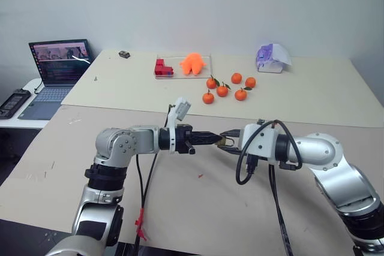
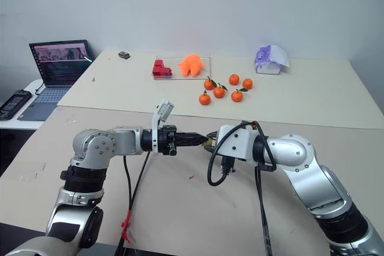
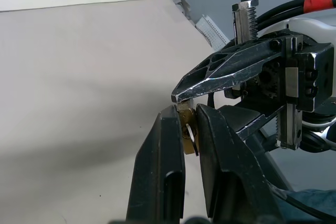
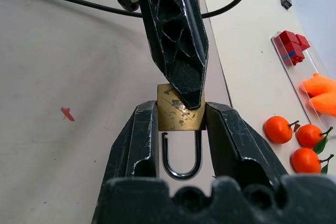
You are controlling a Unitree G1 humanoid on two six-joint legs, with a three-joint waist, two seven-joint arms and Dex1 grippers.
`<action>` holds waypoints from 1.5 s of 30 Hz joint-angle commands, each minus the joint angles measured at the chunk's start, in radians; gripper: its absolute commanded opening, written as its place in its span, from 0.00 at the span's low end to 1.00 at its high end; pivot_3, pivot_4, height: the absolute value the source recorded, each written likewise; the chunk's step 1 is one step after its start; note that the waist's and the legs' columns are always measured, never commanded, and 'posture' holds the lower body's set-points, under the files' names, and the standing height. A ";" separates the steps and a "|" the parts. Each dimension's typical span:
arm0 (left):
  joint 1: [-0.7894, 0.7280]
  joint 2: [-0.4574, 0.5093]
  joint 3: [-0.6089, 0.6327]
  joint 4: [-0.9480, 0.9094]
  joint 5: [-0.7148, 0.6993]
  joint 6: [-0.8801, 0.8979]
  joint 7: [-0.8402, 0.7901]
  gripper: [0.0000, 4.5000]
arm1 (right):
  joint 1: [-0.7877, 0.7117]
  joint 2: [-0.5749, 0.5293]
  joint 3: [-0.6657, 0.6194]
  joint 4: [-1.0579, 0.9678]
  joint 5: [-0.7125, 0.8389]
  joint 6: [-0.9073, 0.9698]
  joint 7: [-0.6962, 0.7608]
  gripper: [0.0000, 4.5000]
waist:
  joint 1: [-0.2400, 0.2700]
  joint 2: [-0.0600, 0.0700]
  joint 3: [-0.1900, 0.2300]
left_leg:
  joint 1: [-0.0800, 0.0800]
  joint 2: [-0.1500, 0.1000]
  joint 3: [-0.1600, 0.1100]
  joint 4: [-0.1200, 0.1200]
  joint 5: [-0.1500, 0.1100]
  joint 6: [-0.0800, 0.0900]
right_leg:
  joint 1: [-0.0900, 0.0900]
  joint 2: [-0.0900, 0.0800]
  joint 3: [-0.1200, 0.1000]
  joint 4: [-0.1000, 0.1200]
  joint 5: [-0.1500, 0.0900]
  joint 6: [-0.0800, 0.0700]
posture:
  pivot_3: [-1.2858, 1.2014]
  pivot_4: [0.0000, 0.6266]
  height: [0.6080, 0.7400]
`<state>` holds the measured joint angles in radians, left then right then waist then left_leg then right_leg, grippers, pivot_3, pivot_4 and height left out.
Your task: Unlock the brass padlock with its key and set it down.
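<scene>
Next, I let go of the key with my left gripper and take over the padlock's body (image 4: 170,115) with it, because the shackle's leg stands clear of the body but points back into my right gripper.
The brass padlock (image 4: 180,114) is held above the table, its body pinched between the fingers of my right gripper (image 4: 180,109), which is shut on it. Its silvery shackle (image 4: 182,157) points back toward the right wrist, and one leg end shows a small gap from the body. My left gripper (image 3: 184,116) comes in level from the opposite side, and its tips meet the padlock's far face. Its fingers (image 3: 165,145) stand almost together, with the small key (image 3: 192,139) between them at the padlock (image 3: 186,129). In the head views both grippers meet at mid-table (image 1: 222,140).
Several small oranges (image 1: 228,88) lie further back on the table. Behind them stands a clear tray (image 1: 183,65) with red blocks and an orange toy. A white and purple object (image 1: 273,58) sits at the back right, a laptop (image 1: 59,64) at the far left. Black cables (image 1: 258,160) hang from the right arm.
</scene>
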<state>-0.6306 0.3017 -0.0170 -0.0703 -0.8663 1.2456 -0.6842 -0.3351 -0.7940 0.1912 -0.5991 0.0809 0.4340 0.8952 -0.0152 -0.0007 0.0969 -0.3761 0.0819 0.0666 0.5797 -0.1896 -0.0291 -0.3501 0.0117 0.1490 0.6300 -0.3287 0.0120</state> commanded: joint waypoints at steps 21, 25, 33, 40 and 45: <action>-0.023 -0.002 -0.027 0.019 0.036 -0.010 0.019 0.52 | -0.037 0.003 -0.025 -0.016 -0.014 -0.035 0.004 0.20 | 0.001 0.000 0.000 | -0.001 0.000 0.000 0.000 0.000 0.000 | 0.000 0.000 0.000 0.000 0.000 0.000 | 0.52 0.24 0.87; -0.019 -0.011 -0.019 0.013 0.026 -0.006 0.018 0.52 | -0.032 -0.002 -0.029 -0.019 -0.014 -0.036 0.006 0.20 | -0.002 0.000 0.000 | -0.001 0.000 0.000 0.000 0.000 0.000 | -0.001 0.000 0.000 0.000 0.000 0.000 | 0.52 0.24 0.87; -0.017 -0.056 -0.004 0.023 0.037 -0.003 0.047 0.52 | -0.027 -0.005 -0.029 -0.031 -0.011 -0.029 0.009 0.20 | 0.000 0.000 0.000 | -0.001 0.000 -0.001 0.000 0.000 0.000 | 0.000 0.000 0.000 0.000 0.000 0.000 | 0.52 0.24 0.87; 0.006 -0.048 -0.004 0.010 0.037 0.001 0.047 0.52 | -0.023 -0.007 -0.033 -0.036 -0.010 -0.025 0.010 0.20 | 0.000 0.000 0.000 | -0.001 0.000 -0.001 0.000 0.000 0.000 | 0.000 0.000 0.000 0.000 0.000 0.000 | 0.52 0.24 0.87; 0.003 -0.047 0.002 0.012 0.024 0.009 0.044 0.12 | -0.028 -0.006 -0.032 -0.032 -0.011 -0.027 0.011 0.20 | 0.000 0.000 0.000 | -0.001 0.000 -0.001 0.000 0.000 0.000 | 0.000 0.000 0.000 0.000 0.000 0.000 | 0.52 0.24 0.87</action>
<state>-0.6268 0.2446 -0.0277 -0.0476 -0.8491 1.2492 -0.6505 -0.3425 -0.7960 0.1901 -0.5888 0.0603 0.4242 0.9100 -0.0155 -0.0010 0.0970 -0.3770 0.0818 0.0661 0.5799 -0.1896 -0.0291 -0.3505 0.0117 0.1487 0.6299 -0.3287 0.0121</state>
